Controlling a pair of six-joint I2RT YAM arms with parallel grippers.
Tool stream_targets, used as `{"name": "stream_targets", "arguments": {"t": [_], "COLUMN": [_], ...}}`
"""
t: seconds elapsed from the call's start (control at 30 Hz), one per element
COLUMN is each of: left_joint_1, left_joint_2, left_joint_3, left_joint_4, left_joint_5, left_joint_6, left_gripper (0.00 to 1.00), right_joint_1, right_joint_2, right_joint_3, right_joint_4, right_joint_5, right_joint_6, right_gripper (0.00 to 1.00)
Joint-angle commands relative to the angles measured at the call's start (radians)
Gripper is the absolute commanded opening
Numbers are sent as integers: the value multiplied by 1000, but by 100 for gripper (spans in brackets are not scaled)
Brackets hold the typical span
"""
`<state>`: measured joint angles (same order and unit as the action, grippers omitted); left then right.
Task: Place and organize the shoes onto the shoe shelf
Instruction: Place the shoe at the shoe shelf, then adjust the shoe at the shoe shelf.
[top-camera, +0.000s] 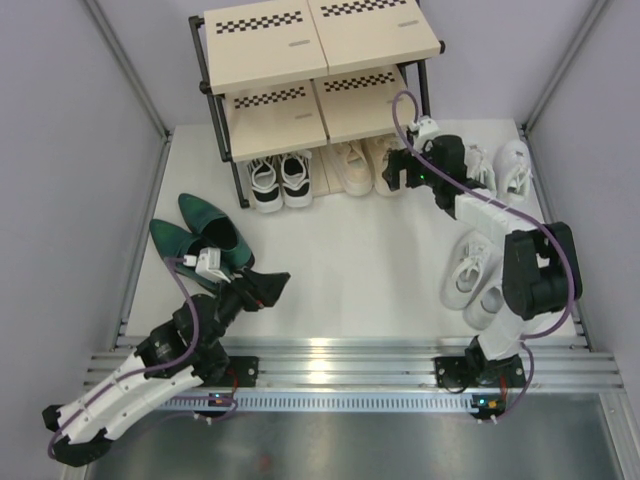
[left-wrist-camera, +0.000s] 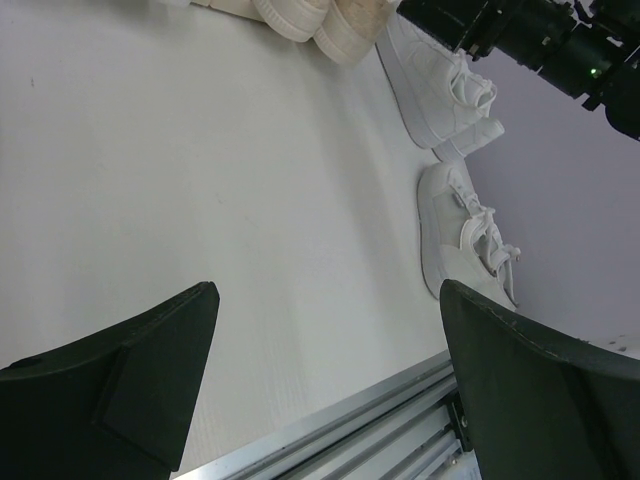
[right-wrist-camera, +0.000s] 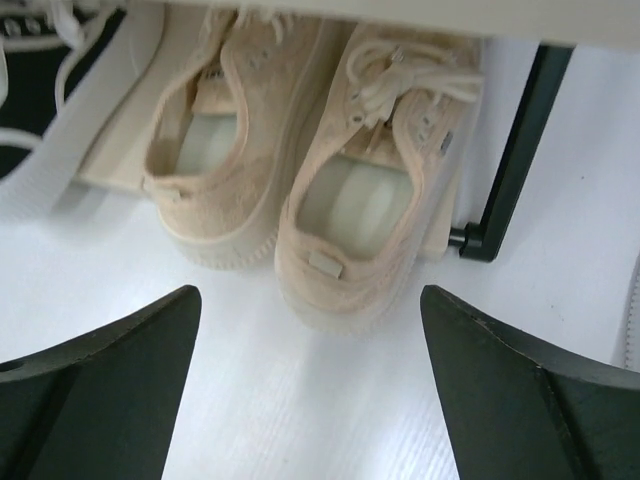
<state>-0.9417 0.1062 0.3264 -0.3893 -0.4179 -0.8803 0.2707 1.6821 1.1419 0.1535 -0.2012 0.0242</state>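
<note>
The heel of the beige sneaker beside the shelf's black leg hangs over the edge of the lowest level. Next, my right gripper closes at the sneaker's heel tab (right-wrist-camera: 325, 264) and pushes it deeper.
The shoe shelf (top-camera: 265, 50) stands at the back. On its lowest tier sit the black-and-white sneakers (top-camera: 278, 180) and the beige sneakers (top-camera: 358, 165). My right gripper (top-camera: 396, 176) is open and empty, just in front of the beige pair's heels (right-wrist-camera: 350, 210) in the right wrist view, gripper (right-wrist-camera: 310, 300). The green heeled shoes (top-camera: 205, 235) lie on the floor at the left. My left gripper (top-camera: 268, 288) is open and empty beside them, over bare floor (left-wrist-camera: 330, 290). One white pair (top-camera: 505, 165) lies at the far right, another (top-camera: 475, 275) nearer the right arm's base.
The shelf's black front-right leg (right-wrist-camera: 515, 160) stands right of the beige pair. Grey walls enclose both sides. An aluminium rail (top-camera: 330, 360) runs along the near edge. The left wrist view shows two white sneakers (left-wrist-camera: 465, 225) and the right arm (left-wrist-camera: 540, 40).
</note>
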Motion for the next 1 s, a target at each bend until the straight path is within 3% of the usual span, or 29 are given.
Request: {"name": "stream_targets", "arguments": {"t": [0.0,0.27,0.57,0.77,0.9,0.97], "left_joint_1": [0,0,0,0,0,0], "left_joint_2": [-25,-34,-59,-60,-60,-60], "left_joint_3": [23,5,-3,-9,-9,-7], "left_joint_4": [17,17,0,1,0,0], "left_joint_5": [14,16,4,-9,-13,-16], "left_joint_6": [26,24,30,29,32,30], "left_gripper": [98,98,98,98,98,98], "right_joint_1": [-31,-39,-27,-15,1,1], "right_joint_2": [-1,106,201,246,274,278], "right_joint_3": [-8,56,143,205,249,256], "right_joint_4": [-6,-34,-26,-51,-95,-95], "right_joint_5": [-155,-182,-101,-112,-112,-112], "right_joint_6": [-173,-240,-219,-222,-248,-257], "right_gripper": [91,89,82,68,50,47]}}
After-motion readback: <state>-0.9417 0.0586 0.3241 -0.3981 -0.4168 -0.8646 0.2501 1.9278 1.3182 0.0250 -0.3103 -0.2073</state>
